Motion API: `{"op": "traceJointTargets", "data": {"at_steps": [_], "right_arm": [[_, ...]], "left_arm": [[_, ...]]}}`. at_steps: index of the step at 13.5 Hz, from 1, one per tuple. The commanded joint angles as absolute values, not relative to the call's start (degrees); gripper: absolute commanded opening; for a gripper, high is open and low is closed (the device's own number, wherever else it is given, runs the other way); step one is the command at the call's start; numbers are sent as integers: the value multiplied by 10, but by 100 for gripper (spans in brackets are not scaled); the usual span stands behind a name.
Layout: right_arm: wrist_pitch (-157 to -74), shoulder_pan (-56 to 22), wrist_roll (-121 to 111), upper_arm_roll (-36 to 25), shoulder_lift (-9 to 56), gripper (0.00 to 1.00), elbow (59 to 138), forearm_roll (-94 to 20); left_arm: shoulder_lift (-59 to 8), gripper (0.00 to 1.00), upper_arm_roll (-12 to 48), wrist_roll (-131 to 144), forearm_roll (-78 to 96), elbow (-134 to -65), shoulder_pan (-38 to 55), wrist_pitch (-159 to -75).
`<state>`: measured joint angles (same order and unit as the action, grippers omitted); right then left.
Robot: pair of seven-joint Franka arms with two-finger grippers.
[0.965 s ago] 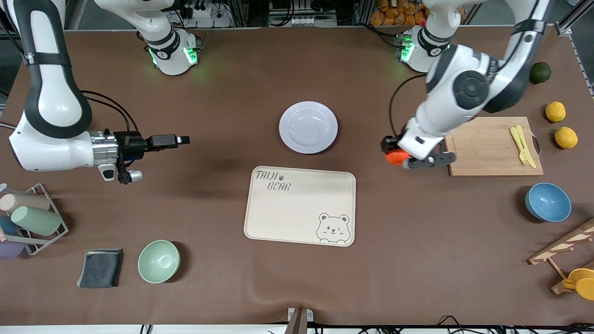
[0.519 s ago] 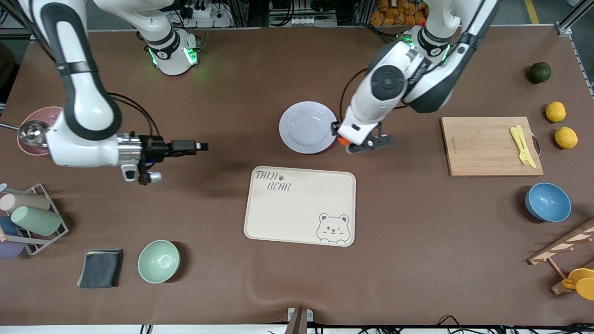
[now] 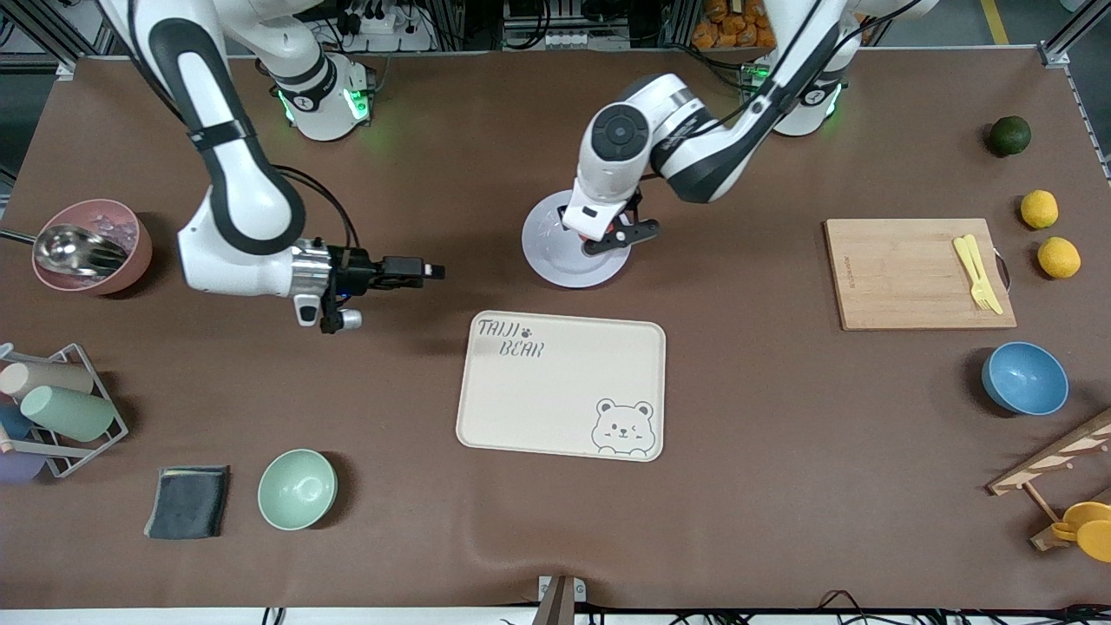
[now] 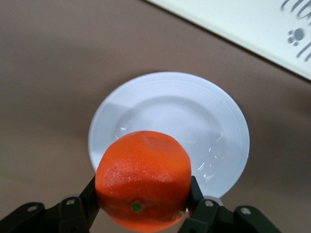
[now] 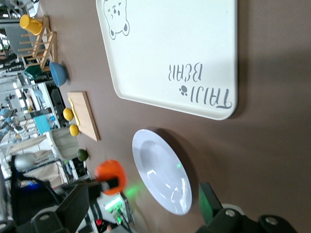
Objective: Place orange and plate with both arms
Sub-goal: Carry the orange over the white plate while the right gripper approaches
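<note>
Next, my left gripper releases the orange, which is now held above the plate, in the shallow middle of the pale lavender-white plate (image 3: 573,233) (image 4: 170,142).
The pale lavender-white plate (image 3: 555,259) lies on the brown table, farther from the front camera than the cream tray. My left gripper (image 3: 612,236) hangs over the plate's edge and is shut on the orange (image 3: 614,233), which is mostly hidden under the hand. In the left wrist view the orange (image 4: 143,179) sits between the fingers (image 4: 82,204) above the plate (image 4: 170,107). My right gripper (image 3: 430,272) is open and empty, low over the table beside the plate, toward the right arm's end. The right wrist view shows the plate (image 5: 163,172) and the held orange (image 5: 111,174).
The cream bear tray (image 3: 562,384) lies just nearer than the plate. A cutting board (image 3: 903,273), two lemons (image 3: 1039,209), a dark green fruit (image 3: 1010,135) and a blue bowl (image 3: 1024,378) are toward the left arm's end. A pink bowl (image 3: 130,252), cup rack (image 3: 61,408) and mint bowl (image 3: 297,489) are toward the right arm's end.
My left gripper carried the orange from beside the cutting board to over the plate. My right gripper moved across the table toward the plate.
</note>
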<state>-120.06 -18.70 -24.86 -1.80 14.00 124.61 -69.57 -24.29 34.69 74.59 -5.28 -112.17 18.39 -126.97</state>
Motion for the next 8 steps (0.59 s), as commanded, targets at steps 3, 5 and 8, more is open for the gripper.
{"op": "traceJointTargets", "data": {"at_steps": [3, 5, 8], "right_arm": [[-1270, -250, -287, -23, 156, 100, 1264, -775], [-1269, -247, -320, -24, 163, 100, 1270, -789], [-1267, -243, -330, -24, 163, 100, 1271, -790]], "left_arm": [[-307, 0, 342, 824, -125, -1103, 207, -1304], [-322, 2, 342, 827, -126, -1103, 210, -1320], [-344, 29, 342, 827, -127, -1103, 212, -1344]]}}
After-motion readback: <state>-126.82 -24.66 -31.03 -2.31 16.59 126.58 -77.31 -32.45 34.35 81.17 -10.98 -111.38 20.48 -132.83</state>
